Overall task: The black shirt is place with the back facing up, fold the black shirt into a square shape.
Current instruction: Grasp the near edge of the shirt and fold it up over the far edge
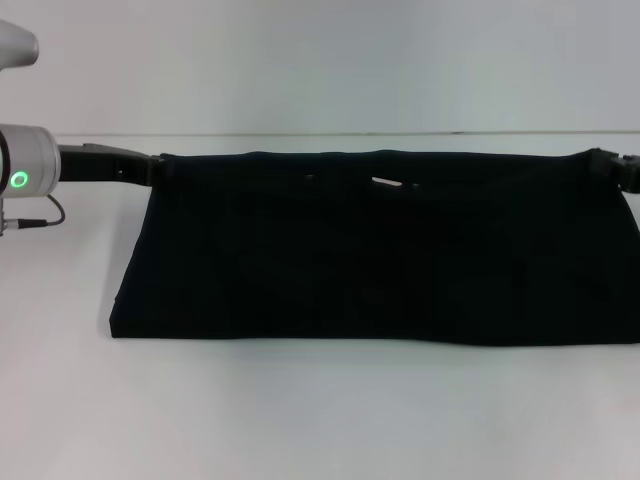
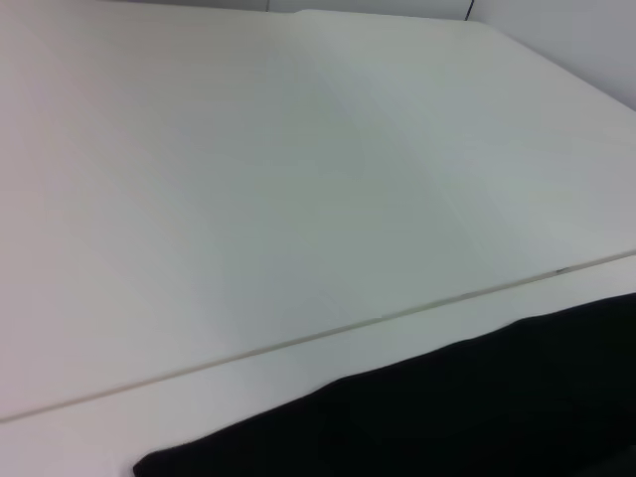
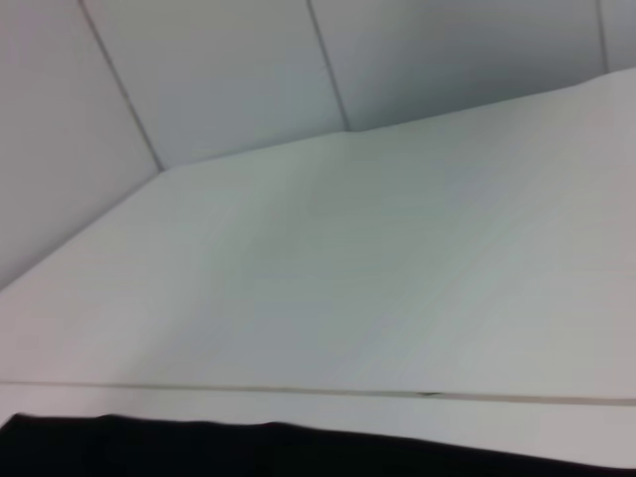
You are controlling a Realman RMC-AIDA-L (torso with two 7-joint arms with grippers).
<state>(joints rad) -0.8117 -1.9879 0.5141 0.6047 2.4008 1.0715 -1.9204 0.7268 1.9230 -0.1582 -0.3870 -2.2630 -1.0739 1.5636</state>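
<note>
I should use my left gripper to release the black shirt's far corner on the white table (image 1: 194, 152) just short of the thin seam.
The black shirt (image 1: 370, 260) stretches wide across the white table (image 1: 300, 420). Its far edge is lifted and pulled taut between my two grippers, and its near edge lies on the table. At the shirt's far left corner my left gripper (image 1: 152, 168) is shut on the fabric. My right gripper (image 1: 606, 165) is shut on the far right corner. A small white mark (image 1: 385, 182) shows near the top edge. The left wrist view catches only a strip of the black shirt (image 2: 447, 422), and the right wrist view shows another strip of the black shirt (image 3: 248, 452); neither shows fingers.
A thin seam (image 2: 298, 340) crosses the white table. The pale back wall (image 1: 330, 60) rises just behind the table's far edge. Bare tabletop lies in front of the shirt.
</note>
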